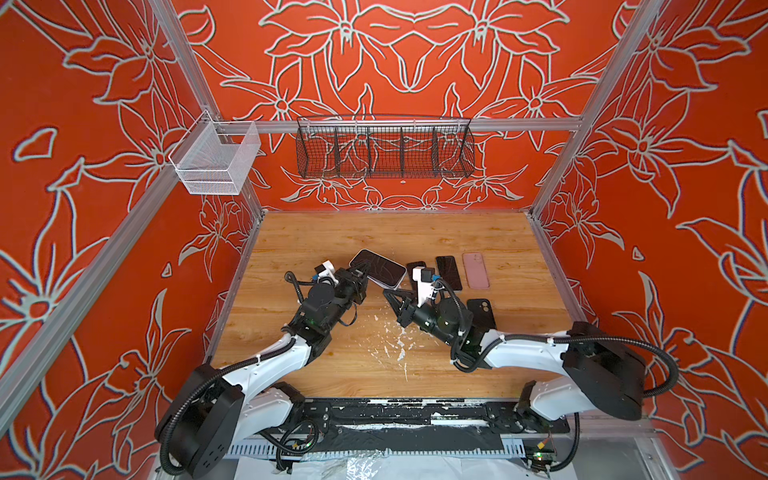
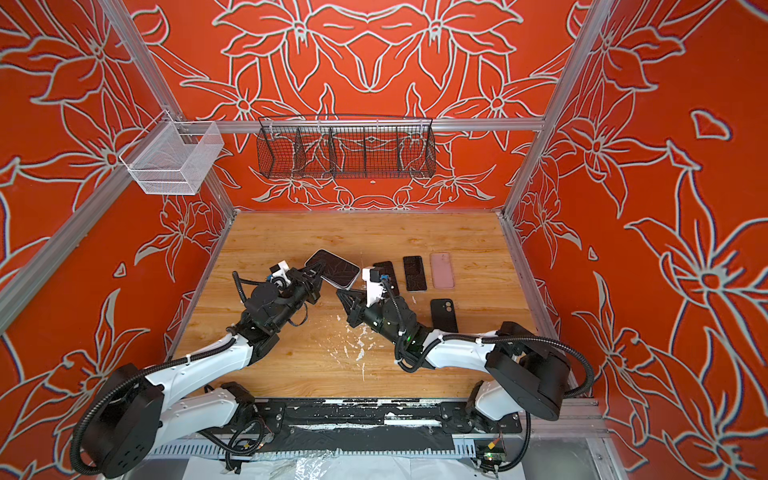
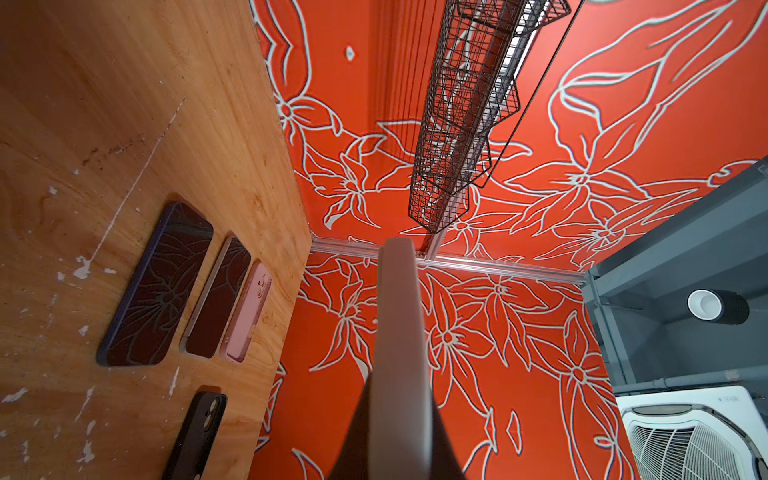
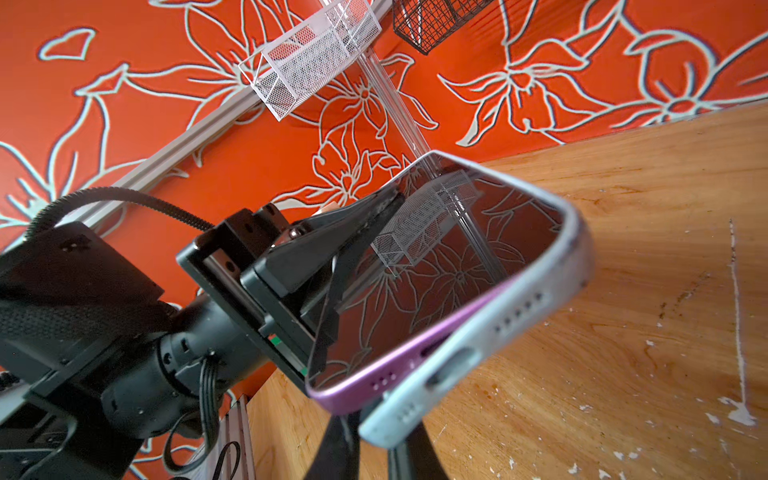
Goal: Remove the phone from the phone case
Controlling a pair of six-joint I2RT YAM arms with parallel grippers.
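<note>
The case's far corner wraps around the phone, so once my left gripper turns the phone, my right gripper next leaves the case's near corner and takes the case's far corner (image 1: 404, 276).
A purple phone (image 4: 440, 266) with a dark screen sits in a pale grey phone case (image 4: 478, 353). Both are held tilted above the table, in both top views (image 1: 378, 270) (image 2: 332, 268). My left gripper (image 1: 365, 266) (image 4: 390, 203) is shut across one end, one finger on the screen. In the left wrist view the pale edge (image 3: 399, 316) runs out from between its fingers (image 3: 440, 440). My right gripper (image 4: 376, 440) (image 1: 386, 293) is shut on the case's near corner. There the purple phone edge (image 4: 374, 386) stands clear of the case.
To the right on the wooden table (image 1: 332, 374) lie a dark-cased phone (image 3: 162, 286), a bare dark phone (image 1: 449, 272), a pink case (image 1: 476, 270) and a black case (image 1: 482, 313). A black wire basket (image 1: 384, 151) and a white mesh basket (image 1: 216, 160) hang on the walls.
</note>
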